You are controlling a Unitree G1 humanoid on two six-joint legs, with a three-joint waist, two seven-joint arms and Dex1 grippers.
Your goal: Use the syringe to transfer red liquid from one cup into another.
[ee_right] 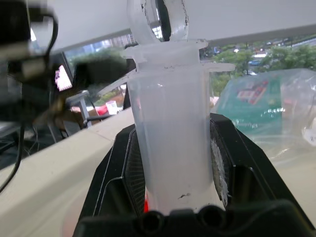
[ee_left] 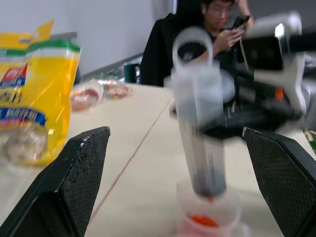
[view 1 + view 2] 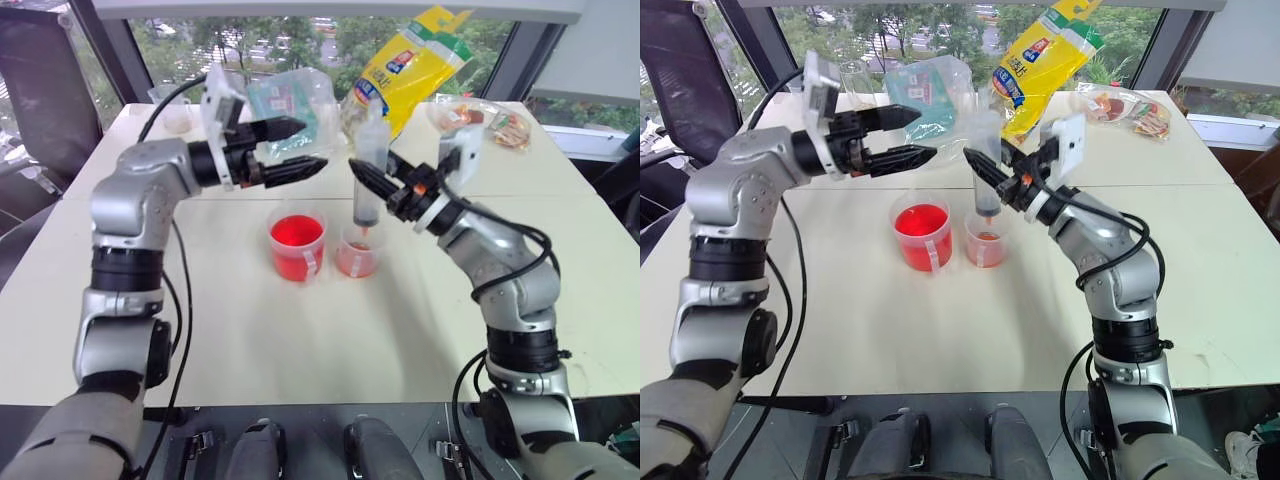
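Next, I set the syringe with my right gripper on the bare white table [image 3: 438, 232] beside the smaller cup, opposite the larger cup.
The syringe [image 3: 371, 165] stands upright with my right gripper [image 3: 372, 190] shut on its clear barrel [image 1: 170, 128]. Its dark seal sits low in the barrel, and its orange-red tip hangs just over the smaller cup [image 3: 358, 253], which holds a little pale red liquid [image 2: 203, 220]. To the left of that cup stands the larger cup [image 3: 297, 245], vivid with red liquid and with a pale handle on its side. My left gripper [image 3: 314, 144] is open and level, above the larger cup and apart from the syringe, with nothing between its fingers [image 2: 81, 182].
A yellow snack bag [image 3: 410, 60], a clear bag with a teal packet [image 3: 290, 100] and a wrapped snack [image 3: 480, 120] lie at the back of the white table [image 3: 300, 340]. In the left wrist view a seated person [image 2: 217, 22] shows beyond the table.
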